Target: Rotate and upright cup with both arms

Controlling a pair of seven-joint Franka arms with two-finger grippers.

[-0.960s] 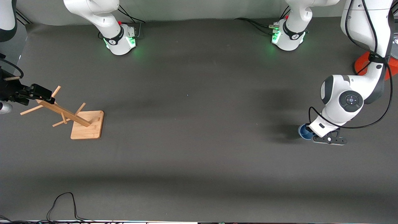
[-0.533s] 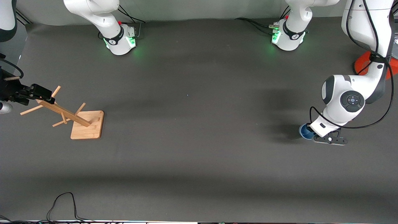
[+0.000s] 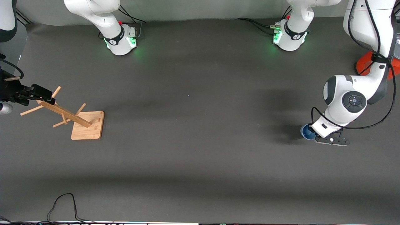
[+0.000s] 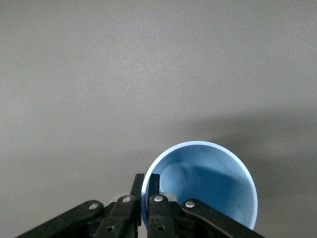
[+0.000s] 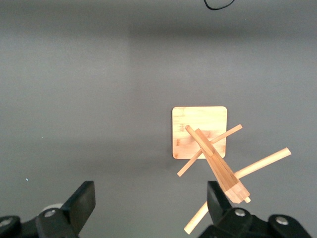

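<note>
Next, my left gripper sets the pale-blue cup down and lets go of it on the bare table about midway (image 3: pixel 236 132) between the wooden rack and the can.
The pale-blue cup (image 3: pixel 306 132) sits near the left arm's end of the table, mostly hidden under the left hand. Its darker blue inside shows. My left gripper (image 3: pixel 316 136) is shut on the cup's rim. In the left wrist view one finger is inside the cup (image 4: pixel 208 191) and one outside, and the left gripper (image 4: pixel 147 187) pinches the wall. My right gripper (image 3: pixel 40 93) is open and empty at the right arm's end of the table, over the top of a wooden rack. In the right wrist view the right gripper (image 5: pixel 151 203) has its fingers wide apart.
A wooden peg rack (image 3: pixel 76 120) on a square base stands upright at the right arm's end; it also shows in the right wrist view (image 5: pixel 210 146), its post tip beside one finger. An orange-red can (image 3: pixel 362 65) stands partly hidden by the left arm. A black cable (image 3: pixel 62 203) lies at the front edge.
</note>
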